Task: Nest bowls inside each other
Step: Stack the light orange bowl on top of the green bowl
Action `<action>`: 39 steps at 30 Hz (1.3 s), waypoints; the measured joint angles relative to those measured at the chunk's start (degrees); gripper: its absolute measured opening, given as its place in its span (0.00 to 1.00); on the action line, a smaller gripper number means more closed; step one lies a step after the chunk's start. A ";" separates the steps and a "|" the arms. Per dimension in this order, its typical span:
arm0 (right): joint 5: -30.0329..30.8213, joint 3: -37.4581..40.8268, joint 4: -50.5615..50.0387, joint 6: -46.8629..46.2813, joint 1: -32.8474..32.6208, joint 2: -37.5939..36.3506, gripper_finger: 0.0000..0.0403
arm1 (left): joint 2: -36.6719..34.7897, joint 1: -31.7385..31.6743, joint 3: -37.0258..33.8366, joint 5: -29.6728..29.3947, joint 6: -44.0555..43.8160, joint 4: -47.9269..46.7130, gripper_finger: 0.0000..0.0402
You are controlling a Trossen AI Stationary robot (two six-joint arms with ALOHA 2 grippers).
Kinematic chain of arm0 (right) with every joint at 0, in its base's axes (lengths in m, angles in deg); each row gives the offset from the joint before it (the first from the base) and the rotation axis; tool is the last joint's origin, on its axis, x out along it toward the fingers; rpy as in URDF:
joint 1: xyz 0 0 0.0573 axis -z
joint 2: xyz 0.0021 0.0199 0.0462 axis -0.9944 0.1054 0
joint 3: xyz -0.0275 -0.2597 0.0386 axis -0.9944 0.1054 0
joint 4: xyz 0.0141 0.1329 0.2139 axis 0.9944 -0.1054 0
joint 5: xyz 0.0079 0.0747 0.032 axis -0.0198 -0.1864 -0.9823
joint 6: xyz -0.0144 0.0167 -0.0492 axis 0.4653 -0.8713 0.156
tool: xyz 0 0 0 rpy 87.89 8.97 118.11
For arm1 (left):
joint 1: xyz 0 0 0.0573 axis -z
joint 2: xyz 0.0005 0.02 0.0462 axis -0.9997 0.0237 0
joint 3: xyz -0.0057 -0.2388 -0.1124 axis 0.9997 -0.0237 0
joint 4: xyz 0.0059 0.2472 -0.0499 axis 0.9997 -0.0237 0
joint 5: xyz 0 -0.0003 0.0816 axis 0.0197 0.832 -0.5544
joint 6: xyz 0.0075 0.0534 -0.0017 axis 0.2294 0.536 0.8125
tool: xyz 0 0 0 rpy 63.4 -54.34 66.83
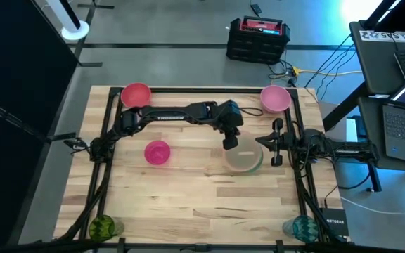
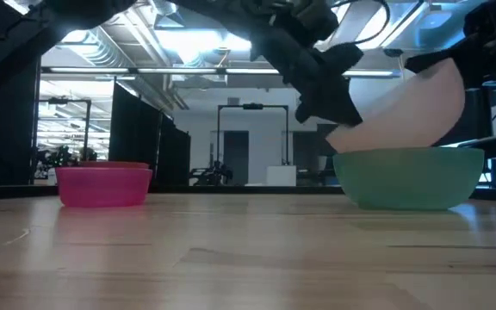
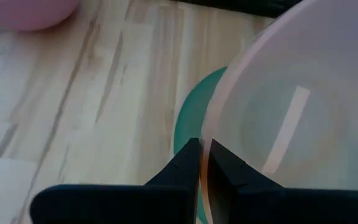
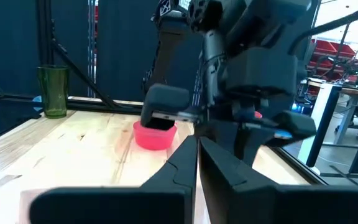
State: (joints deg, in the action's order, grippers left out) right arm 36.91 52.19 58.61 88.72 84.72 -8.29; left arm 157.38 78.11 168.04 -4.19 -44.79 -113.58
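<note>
The robot's left gripper should set the peach bowl, nested in the green bowl, down on the mid-table wood (image 1: 207, 154) next to the magenta bowl and let go.
My left gripper (image 1: 231, 138) reaches out to mid-table and is shut on the pale translucent peach bowl (image 2: 407, 108). That bowl sits tilted in the green bowl (image 2: 407, 178), which rests on its base on the table right of centre (image 1: 247, 160). A magenta bowl (image 1: 157, 152) stands left of centre. A coral-pink bowl (image 1: 136, 95) is at the far left corner and a lilac-pink bowl (image 1: 275, 98) at the far right corner. My right gripper (image 1: 277, 143) waits shut at the table's right side, just right of the green bowl. My left gripper pinches the peach bowl's rim (image 3: 209, 124), one finger (image 3: 182, 165) outside the wall and the other inside. The fingers slant down from the table's left side. The bowl hangs tilted, its lower part sunk within the green bowl's rim (image 2: 360, 155).
A patterned green cup (image 1: 103, 226) stands at the near left corner and a teal cup (image 1: 302, 226) at the near right corner. Black frame rails (image 1: 107, 119) run along the table's sides. Bare wood (image 1: 202, 204) lies across the near half.
</note>
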 joint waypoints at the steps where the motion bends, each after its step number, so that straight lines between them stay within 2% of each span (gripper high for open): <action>1: 0.10 0.00 0.03 0.00 0.00 0.00 0.00 | 0.43 0.04 0.00 0.18 0.03 0.68 0.00; 11: 0.81 0.00 0.08 -0.13 0.00 0.00 0.00 | 1.86 -0.02 -0.02 0.90 1.38 -6.00 0.00; 33: 1.34 0.00 -0.24 -0.15 0.00 0.02 0.00 | -1.70 -4.11 4.13 -1.64 11.87 -37.25 0.00; 39: 2.07 0.00 -0.24 -0.15 0.00 0.02 0.00 | -1.70 -4.43 3.44 -1.63 12.92 -37.14 0.00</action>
State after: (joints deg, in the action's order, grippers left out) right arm 38.97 52.19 58.37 88.57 84.72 -8.27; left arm 155.67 73.68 171.48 -5.83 -31.86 -150.72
